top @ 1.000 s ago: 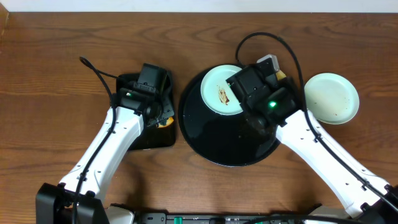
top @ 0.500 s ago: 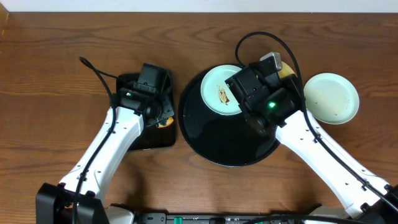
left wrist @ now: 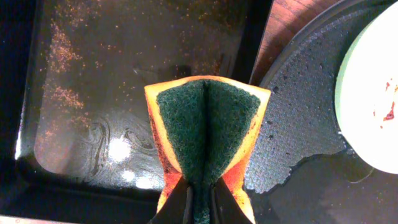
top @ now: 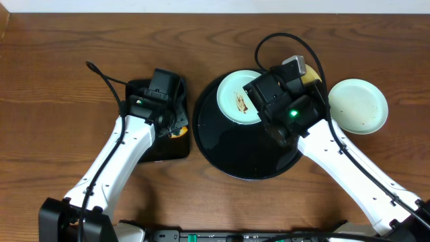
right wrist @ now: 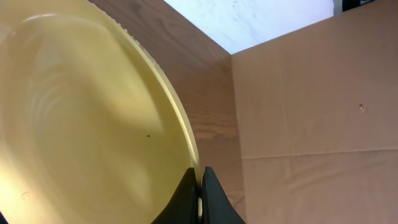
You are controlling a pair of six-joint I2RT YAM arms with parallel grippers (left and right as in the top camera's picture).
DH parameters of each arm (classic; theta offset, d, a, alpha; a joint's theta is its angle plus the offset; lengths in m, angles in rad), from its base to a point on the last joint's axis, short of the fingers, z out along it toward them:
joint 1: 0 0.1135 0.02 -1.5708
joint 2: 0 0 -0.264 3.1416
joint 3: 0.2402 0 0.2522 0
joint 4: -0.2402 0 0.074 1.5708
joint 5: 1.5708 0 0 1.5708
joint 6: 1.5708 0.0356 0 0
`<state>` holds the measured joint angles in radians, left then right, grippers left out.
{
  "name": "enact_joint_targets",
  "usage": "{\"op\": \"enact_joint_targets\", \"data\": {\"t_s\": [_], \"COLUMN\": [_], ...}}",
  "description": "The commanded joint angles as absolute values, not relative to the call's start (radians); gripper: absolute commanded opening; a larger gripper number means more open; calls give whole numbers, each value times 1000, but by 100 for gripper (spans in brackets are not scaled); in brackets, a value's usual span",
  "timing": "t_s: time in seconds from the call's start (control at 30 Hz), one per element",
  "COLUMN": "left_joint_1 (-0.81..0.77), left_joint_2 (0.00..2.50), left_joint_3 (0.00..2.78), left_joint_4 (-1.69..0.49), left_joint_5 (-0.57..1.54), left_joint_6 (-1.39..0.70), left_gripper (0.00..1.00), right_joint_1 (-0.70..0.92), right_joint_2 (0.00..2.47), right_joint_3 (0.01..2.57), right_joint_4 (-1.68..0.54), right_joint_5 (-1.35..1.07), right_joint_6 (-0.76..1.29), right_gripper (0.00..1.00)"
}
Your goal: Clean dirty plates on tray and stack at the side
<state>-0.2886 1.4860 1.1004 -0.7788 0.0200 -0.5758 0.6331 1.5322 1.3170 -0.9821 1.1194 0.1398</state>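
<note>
The robot's right gripper will set the pale yellow plate down on the clean pale blue-green plate [top: 359, 106] next to the round black tray.
The round black tray [top: 235, 154] holds one pale blue-green plate [top: 236, 99] with brown smears at its back. My right gripper [right wrist: 200, 186] is shut on the rim of the pale yellow plate [right wrist: 81, 124] and holds it tilted over the tray's back right edge; only a sliver of that plate shows in the overhead view [top: 312, 77]. Another pale blue-green plate [top: 358, 105] lies on the table to the right of the tray. My left gripper [left wrist: 200, 200] is shut on an orange and green sponge [left wrist: 205, 124], left of the round tray [left wrist: 298, 124].
A small rectangular black tray [top: 164, 151], wet and speckled [left wrist: 93, 93], lies under the left gripper, left of the round tray. Water pools on the round tray's left part. A cardboard wall [right wrist: 311, 93] stands at the right side of the table.
My right gripper with the yellow plate has shifted slightly to the right. The left arm has not moved.
</note>
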Motion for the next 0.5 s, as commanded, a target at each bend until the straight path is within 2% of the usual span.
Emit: {"op": "enact_joint_targets", "data": {"t_s": [0.0,0.23,0.47], "left_joint_1": [-284,-284,-284], "left_joint_2": [1475,1475,1475], "left_joint_3": [1097,1097,1097], "left_joint_4": [-780,-780,-780], "left_joint_5": [14,14,14], "left_joint_6": [-569,-569,-569], "left_gripper": [8,8,8], "right_joint_1": [614,432,135], "right_joint_2": [1536,1535,1535], "right_joint_3": [1335,1335,1335], "right_joint_4": [-984,-1029,-1029], "right_joint_5": [1142,809,516], "right_joint_6": [238,398,419], "right_gripper": [1,1,1]}}
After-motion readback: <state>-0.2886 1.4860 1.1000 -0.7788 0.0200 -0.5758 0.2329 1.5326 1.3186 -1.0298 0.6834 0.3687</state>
